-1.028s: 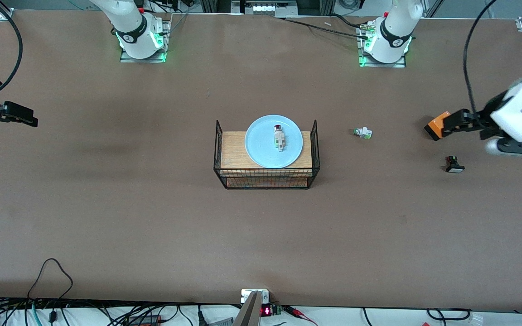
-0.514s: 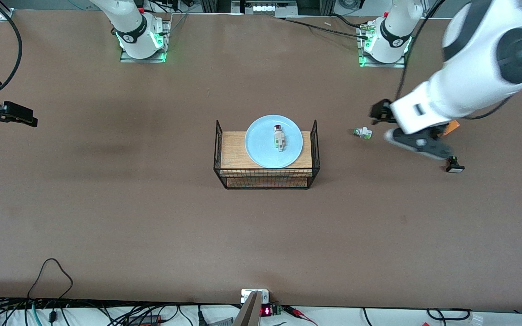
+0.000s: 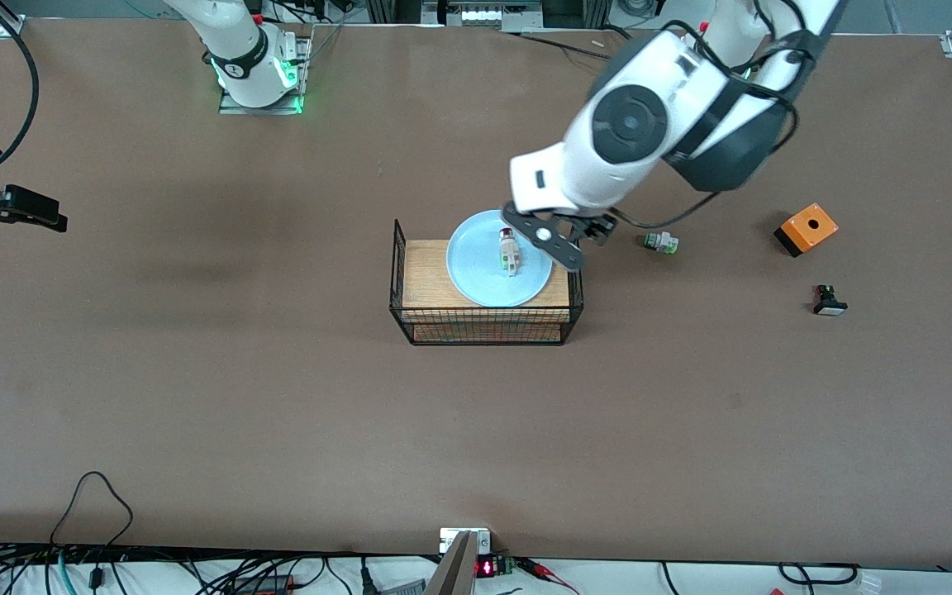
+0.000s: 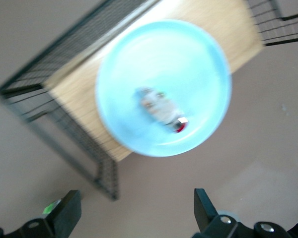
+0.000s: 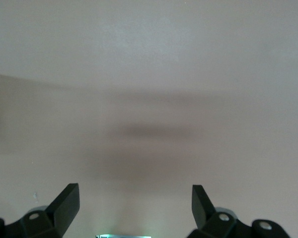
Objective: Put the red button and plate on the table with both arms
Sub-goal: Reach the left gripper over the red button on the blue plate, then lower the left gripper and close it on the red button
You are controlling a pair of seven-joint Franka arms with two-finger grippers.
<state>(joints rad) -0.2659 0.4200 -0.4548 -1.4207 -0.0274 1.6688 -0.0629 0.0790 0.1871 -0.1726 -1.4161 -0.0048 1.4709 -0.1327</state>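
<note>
Next, my left gripper should go to the red button on the plate and close on the button's white body [image 3: 511, 258] [image 4: 161, 107], behind its red cap.
The pale-blue plate [image 3: 484, 273] lies on the wood-topped black wire rack [image 3: 426, 273] in the middle of the brown table [image 3: 278, 397]. The red button [image 3: 509, 250] lies on the plate, its red cap pointing toward the robots' bases. My left gripper [image 3: 568, 241] is open and empty, up in the air over the plate's rim at the rack's end toward the left arm. Its wrist view shows the plate [image 4: 198, 64], the red button [image 4: 161, 109] and the open left gripper [image 4: 134, 213]. My right gripper [image 3: 46, 216] waits open over bare table at the right arm's end, as its own view [image 5: 134, 208] shows.
A small green-and-white part [image 3: 659, 242] lies on the table beside the rack, toward the left arm's end. An orange box [image 3: 806, 229] and a black-and-white button [image 3: 829, 302] lie farther toward that end. Cables run along the table's edge nearest the front camera.
My left arm has swung from over the orange box at its end of the table to over the plate's rim. The right arm has not moved.
</note>
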